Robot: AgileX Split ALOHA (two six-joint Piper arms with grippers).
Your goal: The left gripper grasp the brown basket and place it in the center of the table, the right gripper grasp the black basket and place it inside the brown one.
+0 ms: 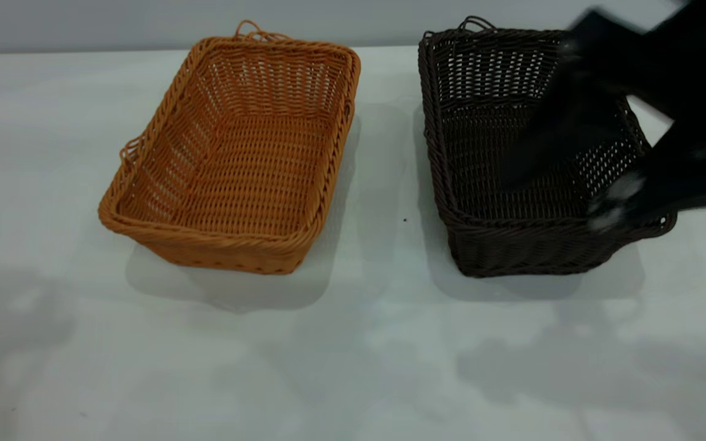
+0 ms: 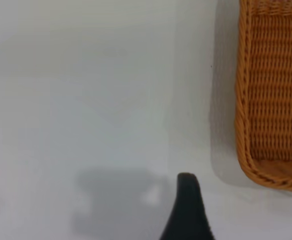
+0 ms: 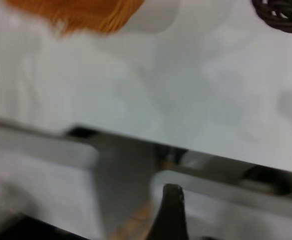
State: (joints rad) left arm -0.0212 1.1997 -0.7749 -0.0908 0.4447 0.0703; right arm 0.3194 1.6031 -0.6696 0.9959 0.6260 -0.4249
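The right gripper next closes on the black basket, at the middle of the near rim [image 1: 551, 225].
The brown basket [image 1: 236, 159] stands on the table [image 1: 353, 343], left of the middle. The black basket [image 1: 512, 165] stands to its right, a gap between them. My right arm reaches in from the upper right, blurred, and its gripper [image 1: 607, 208] hangs over the black basket's front right rim. In the right wrist view one finger [image 3: 169, 210] shows over the table edge, the jaws apart and empty. My left gripper is out of the exterior view. In the left wrist view one finger [image 2: 187, 205] hovers over bare table beside a corner of the brown basket [image 2: 273, 100], jaws apart and empty.
The table's far edge meets a grey wall [image 1: 144, 24] behind the baskets. White tabletop lies in front of both baskets. A grey rail [image 3: 225, 185] runs along the table edge in the right wrist view.
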